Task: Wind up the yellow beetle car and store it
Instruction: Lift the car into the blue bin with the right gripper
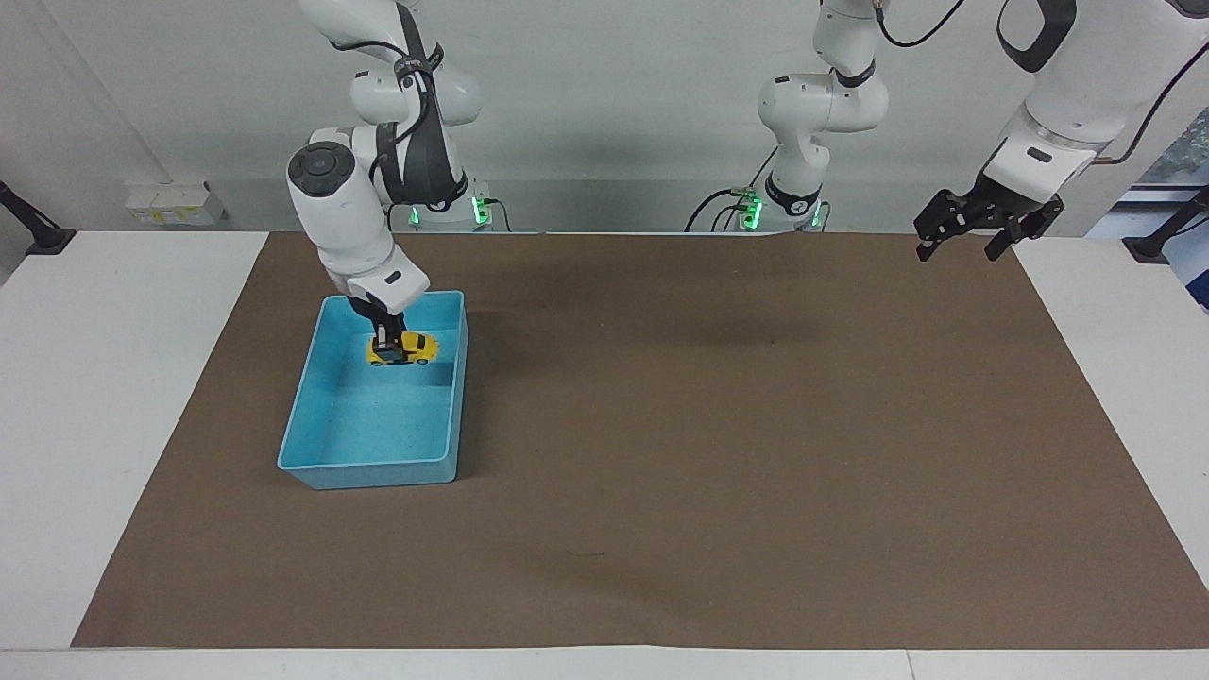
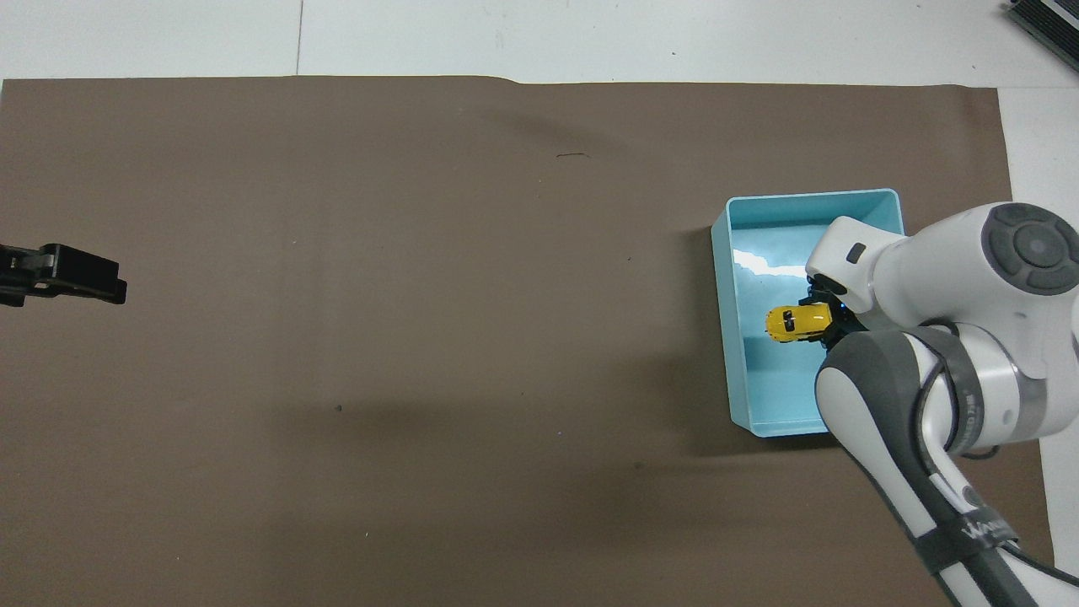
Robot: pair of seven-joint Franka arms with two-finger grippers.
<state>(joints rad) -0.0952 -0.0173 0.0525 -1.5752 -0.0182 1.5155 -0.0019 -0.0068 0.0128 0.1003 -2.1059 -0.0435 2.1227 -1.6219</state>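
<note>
The yellow beetle car, hanging level inside the tray's rim now, will be released by my right gripper on the blue tray's bottom in the half nearer the robots (image 2: 790,342).
The yellow beetle car (image 1: 406,348) (image 2: 797,323) hangs level inside the rim of the blue tray (image 1: 368,464) (image 2: 809,196), over the half of the tray nearer the robots. My right gripper (image 1: 385,348) (image 2: 831,325) points down from above and is shut on the car's middle. A small shadow lies on the tray floor just under the car. My left gripper (image 1: 977,232) (image 2: 64,275) waits in the air over the mat's edge at the left arm's end of the table, its fingers open and holding nothing.
A brown mat (image 1: 718,453) covers most of the white table (image 1: 104,378). The tray stands on the mat toward the right arm's end and holds nothing else.
</note>
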